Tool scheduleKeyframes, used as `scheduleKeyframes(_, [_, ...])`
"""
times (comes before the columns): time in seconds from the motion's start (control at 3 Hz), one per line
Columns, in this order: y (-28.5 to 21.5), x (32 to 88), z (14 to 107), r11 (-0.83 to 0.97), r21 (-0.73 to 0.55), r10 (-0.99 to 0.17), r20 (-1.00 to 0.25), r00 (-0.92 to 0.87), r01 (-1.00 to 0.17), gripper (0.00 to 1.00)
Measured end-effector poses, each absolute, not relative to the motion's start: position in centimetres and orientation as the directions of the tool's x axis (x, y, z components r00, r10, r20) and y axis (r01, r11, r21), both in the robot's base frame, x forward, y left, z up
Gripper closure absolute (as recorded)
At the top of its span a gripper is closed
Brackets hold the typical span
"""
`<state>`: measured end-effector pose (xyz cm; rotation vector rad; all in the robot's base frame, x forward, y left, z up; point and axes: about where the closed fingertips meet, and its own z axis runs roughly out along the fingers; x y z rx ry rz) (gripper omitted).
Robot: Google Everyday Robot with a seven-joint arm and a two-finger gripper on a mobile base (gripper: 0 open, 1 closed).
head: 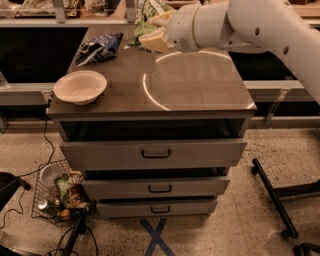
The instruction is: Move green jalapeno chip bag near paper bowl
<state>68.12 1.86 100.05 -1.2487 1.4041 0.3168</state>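
The robot's gripper should release the green jalapeno chip bag between the paper bowl and the curved white line (pixel 129 88).
The green jalapeno chip bag (pixel 151 11) is held above the back edge of the cabinet top, near the middle. My gripper (pixel 148 32) reaches in from the right on a thick white arm and is right at the bag's lower part. Its cream fingers (pixel 155 43) stand apart, and a bit of green shows between them. The arm hides the bag's right side. The paper bowl (pixel 80 86) is off-white and shallow. It sits at the front left corner of the top, well to the left of the gripper and nearer to me.
A dark blue chip bag (pixel 100 47) lies at the back left of the grey cabinet top (pixel 200 90). Three drawers sit below it. A wire basket (pixel 57 192) with clutter stands on the floor at the left. A black stand leg (pixel 272 195) is on the right.
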Motion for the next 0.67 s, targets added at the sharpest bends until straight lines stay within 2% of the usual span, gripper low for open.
scheduleKeyframes(0.67, [3.0,67.9,94.1,0.162,-0.338,-0.526,-0.824,0.209,-0.927,1.0])
